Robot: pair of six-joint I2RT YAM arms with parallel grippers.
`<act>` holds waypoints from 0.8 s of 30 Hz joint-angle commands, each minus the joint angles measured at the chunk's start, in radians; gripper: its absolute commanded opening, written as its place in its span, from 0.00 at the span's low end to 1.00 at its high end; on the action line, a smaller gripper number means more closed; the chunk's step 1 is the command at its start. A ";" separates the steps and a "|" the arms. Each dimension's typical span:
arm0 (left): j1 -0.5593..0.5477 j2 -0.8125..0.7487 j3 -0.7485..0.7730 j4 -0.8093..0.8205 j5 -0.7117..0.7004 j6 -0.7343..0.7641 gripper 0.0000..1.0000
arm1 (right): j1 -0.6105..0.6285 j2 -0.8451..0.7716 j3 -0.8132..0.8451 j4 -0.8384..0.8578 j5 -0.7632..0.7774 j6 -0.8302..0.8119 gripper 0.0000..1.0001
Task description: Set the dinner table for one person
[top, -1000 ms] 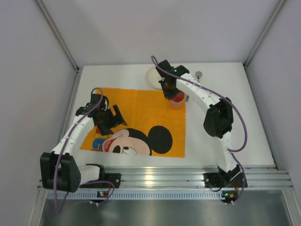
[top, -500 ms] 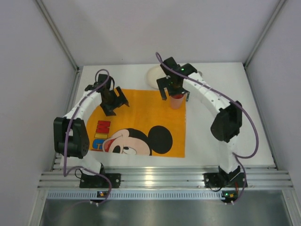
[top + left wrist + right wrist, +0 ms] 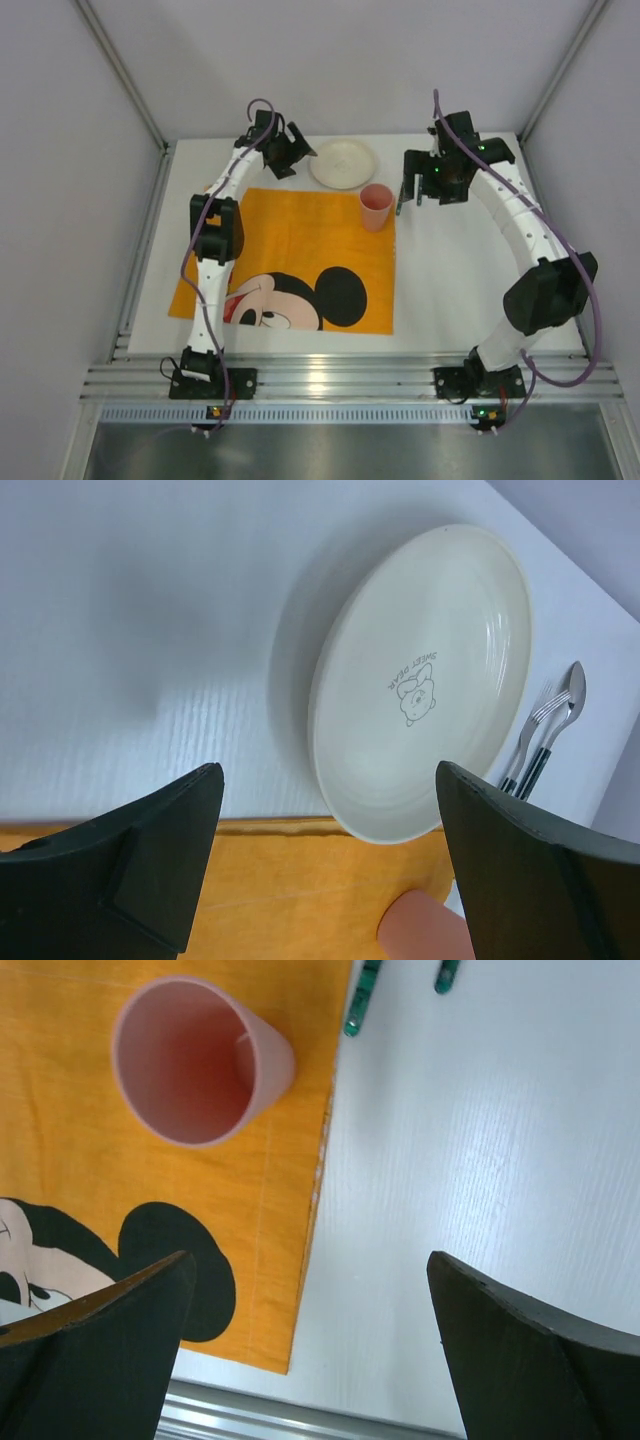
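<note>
My right gripper is to close next on the green handle (image 3: 419, 188) of the spoon, which lies farther from the pink cup than the fork does.
The dinner table (image 3: 470, 270) is a white top carrying an orange cartoon-mouse placemat (image 3: 290, 240). A pink cup (image 3: 376, 205) stands upright and empty on the mat's far right corner. The cream plate (image 3: 342, 163) lies on the table just behind the mat. My left gripper (image 3: 288, 152) hovers open just left of the plate (image 3: 425, 675), holding nothing. My right gripper (image 3: 420, 192) is open and empty, to the right of the cup (image 3: 200, 1060) and apart from it. A fork and spoon (image 3: 545, 730) lie right of the plate.
The green cutlery handles (image 3: 362, 1005) lie on the bare table just off the mat's right edge (image 3: 315, 1160). The ribbed aluminium rail (image 3: 340, 380) runs along the near edge. Grey walls close in on three sides.
My right gripper opened, let go of the cup on the mat's corner and drew away to the right. My left arm swung from the mat's left side to the back, beside the plate.
</note>
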State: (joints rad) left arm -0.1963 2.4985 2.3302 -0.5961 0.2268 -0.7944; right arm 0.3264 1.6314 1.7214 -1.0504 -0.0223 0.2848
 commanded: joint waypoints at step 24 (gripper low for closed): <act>-0.006 0.300 0.106 0.361 0.267 -0.077 0.00 | -0.197 -0.034 -0.137 -0.103 0.105 0.149 0.98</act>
State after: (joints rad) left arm -0.2073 2.7831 2.4413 -0.2420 0.5087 -0.8688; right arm 0.1322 1.6058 1.5719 -1.1481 0.0639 0.4210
